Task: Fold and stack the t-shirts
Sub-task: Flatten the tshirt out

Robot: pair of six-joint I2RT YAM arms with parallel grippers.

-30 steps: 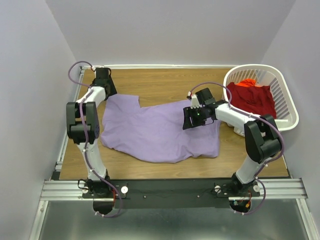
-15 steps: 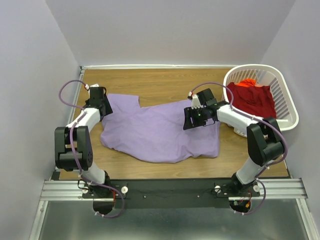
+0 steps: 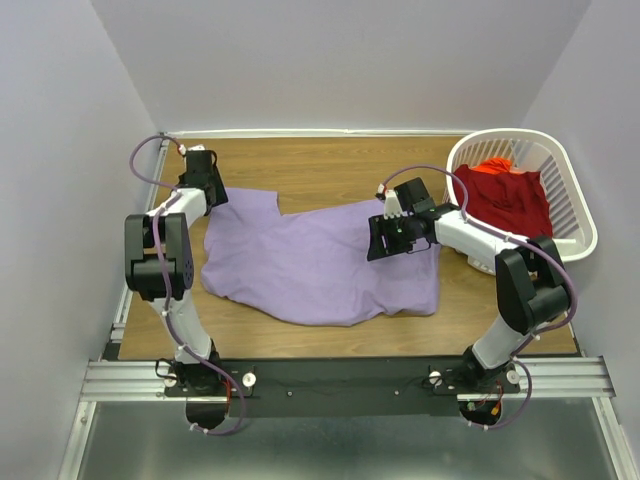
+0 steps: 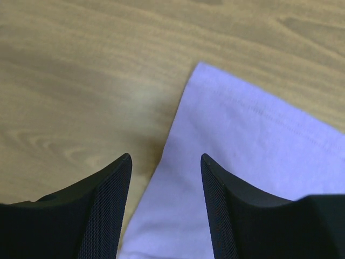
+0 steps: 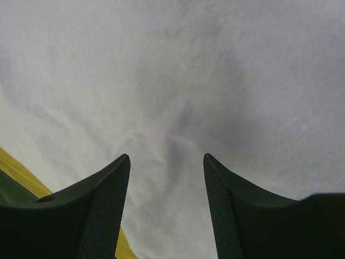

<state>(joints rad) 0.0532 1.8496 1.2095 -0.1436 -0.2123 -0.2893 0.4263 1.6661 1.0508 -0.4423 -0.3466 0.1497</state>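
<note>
I can see the lavender t-shirt's side edge under my left gripper's fingers, short of the t-shirt's far corner, so I need to pinch closer to that corner (image 4: 199, 74) with them before lifting.
The lavender t-shirt (image 3: 310, 260) lies spread and wrinkled on the wooden table (image 3: 330, 165). My left gripper (image 3: 200, 180) is open over its left side edge, short of the far left corner; in the left wrist view (image 4: 166, 157) the cloth edge (image 4: 226, 151) runs between the fingers. My right gripper (image 3: 385, 238) is open low over the shirt's right part, with pale cloth (image 5: 178, 91) filling the right wrist view (image 5: 166, 156). The deep red t-shirt (image 3: 505, 200) lies in the white basket (image 3: 575, 215).
The white slatted laundry basket stands at the far right of the table, with an orange-red cloth (image 3: 492, 166) at its back. Walls close in on the left, back and right. A metal rail (image 3: 340, 375) runs along the near edge.
My left arm has shifted a little: its gripper is still short of the shirt's far left corner. The right gripper has barely moved.
</note>
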